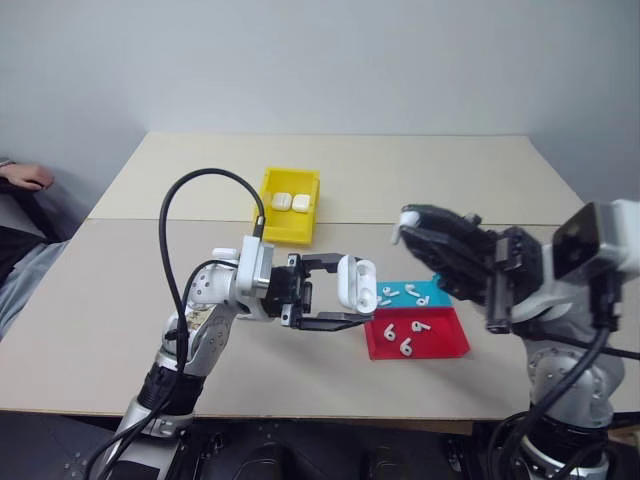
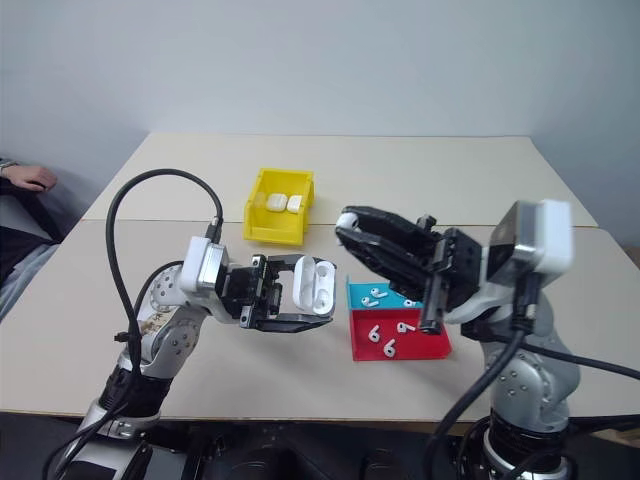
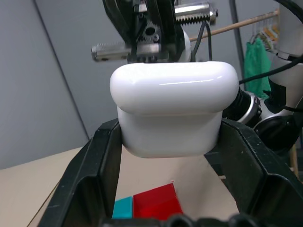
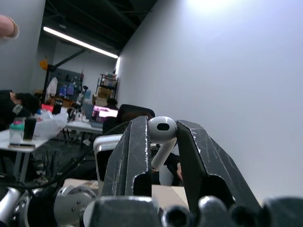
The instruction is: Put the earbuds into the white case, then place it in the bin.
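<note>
My right gripper should release the earbud in the open white case's slot nearer the yellow bin (image 1: 366, 271).
My left gripper (image 1: 348, 291) is shut on a white case (image 1: 357, 283), held above the table with its lid flipped open and its hollow side turned toward the right arm. The left wrist view shows the case (image 3: 173, 109) clamped between both fingers. My right gripper (image 1: 407, 226) hovers just right of the case, pointing at it, shut on one earbud (image 4: 162, 132) pinched at its head, stem hanging between the fingers. More earbuds (image 1: 390, 293) lie in the trays below. The yellow bin (image 1: 285, 235) stands farther back with two closed cases (image 1: 291, 202) inside.
A shallow red tray (image 1: 445, 343) and a teal tray (image 1: 437, 291) sit side by side on the table under the right gripper, both with loose earbuds. A person's hand (image 1: 26, 177) rests beyond the table's left edge.
</note>
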Available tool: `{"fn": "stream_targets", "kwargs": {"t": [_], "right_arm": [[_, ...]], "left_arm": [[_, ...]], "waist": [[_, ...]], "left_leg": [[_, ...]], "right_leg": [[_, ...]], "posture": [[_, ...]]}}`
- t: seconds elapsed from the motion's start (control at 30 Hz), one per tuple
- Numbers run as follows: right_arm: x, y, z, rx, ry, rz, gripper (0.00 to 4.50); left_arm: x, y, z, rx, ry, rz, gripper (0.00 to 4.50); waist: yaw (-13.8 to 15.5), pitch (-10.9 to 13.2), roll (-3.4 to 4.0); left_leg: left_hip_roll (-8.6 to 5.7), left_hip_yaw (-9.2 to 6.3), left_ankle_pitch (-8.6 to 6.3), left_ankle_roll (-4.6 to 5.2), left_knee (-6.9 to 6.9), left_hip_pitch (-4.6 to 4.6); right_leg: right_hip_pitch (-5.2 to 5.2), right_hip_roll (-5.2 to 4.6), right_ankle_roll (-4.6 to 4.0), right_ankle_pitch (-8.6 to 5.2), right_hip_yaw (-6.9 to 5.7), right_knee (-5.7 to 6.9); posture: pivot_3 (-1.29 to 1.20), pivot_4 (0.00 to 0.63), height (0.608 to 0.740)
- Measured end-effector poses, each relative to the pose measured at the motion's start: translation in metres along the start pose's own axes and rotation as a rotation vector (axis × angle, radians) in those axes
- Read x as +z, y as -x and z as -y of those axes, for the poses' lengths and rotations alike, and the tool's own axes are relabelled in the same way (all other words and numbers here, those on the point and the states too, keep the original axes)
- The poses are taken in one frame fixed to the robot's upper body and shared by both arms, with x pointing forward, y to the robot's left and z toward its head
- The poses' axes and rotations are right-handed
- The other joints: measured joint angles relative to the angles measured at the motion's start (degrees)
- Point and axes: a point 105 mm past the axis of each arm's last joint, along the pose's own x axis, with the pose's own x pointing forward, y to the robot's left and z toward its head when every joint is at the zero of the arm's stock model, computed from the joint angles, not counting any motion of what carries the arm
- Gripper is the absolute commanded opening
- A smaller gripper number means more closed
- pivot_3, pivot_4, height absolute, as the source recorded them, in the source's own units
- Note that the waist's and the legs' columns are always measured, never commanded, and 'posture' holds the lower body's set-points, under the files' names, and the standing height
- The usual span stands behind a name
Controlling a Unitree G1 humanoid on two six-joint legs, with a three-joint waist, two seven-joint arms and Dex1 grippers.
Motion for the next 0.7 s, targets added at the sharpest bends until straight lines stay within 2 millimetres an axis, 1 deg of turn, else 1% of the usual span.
{"fn": "stream_targets", "kwargs": {"t": [0.1, 0.3, 0.7], "right_arm": [[-0.008, 0.001, -0.007, 0.029, 0.023, -0.016, 0.61], [-0.022, 0.001, -0.011, 0.066, 0.074, -0.06, 0.61], [-0.031, 0.005, -0.01, 0.089, 0.112, -0.104, 0.61]], "left_arm": [[0.0, 0.0, 0.0, -0.005, 0.011, -0.001, 2.76], [0.0, 0.001, 0.003, -0.021, 0.023, -0.015, 2.76], [-0.001, 0.002, 0.006, -0.019, 0.028, -0.025, 2.76]], "waist": [[0.08, 0.0, 0.0], [0.09, 0.0, 0.0], [0.18, 0.0, 0.0]], "left_leg": [[0.0, -0.01, 0.0, 0.0, -0.01, 0.0], [0.0, -0.03, 0.0, 0.0, -0.01, 0.01], [0.0, -0.05, 0.0, 0.0, -0.01, 0.01]], "right_leg": [[0.01, 0.0, 0.0, 0.0, -0.01, -0.01], [0.02, 0.0, 0.0, -0.01, -0.02, -0.02], [0.02, 0.0, 0.0, -0.01, -0.02, -0.05]], "posture": [[0.0, 0.15, 0.74], [0.0, 0.15, 0.74], [0.0, 0.15, 0.74]]}}
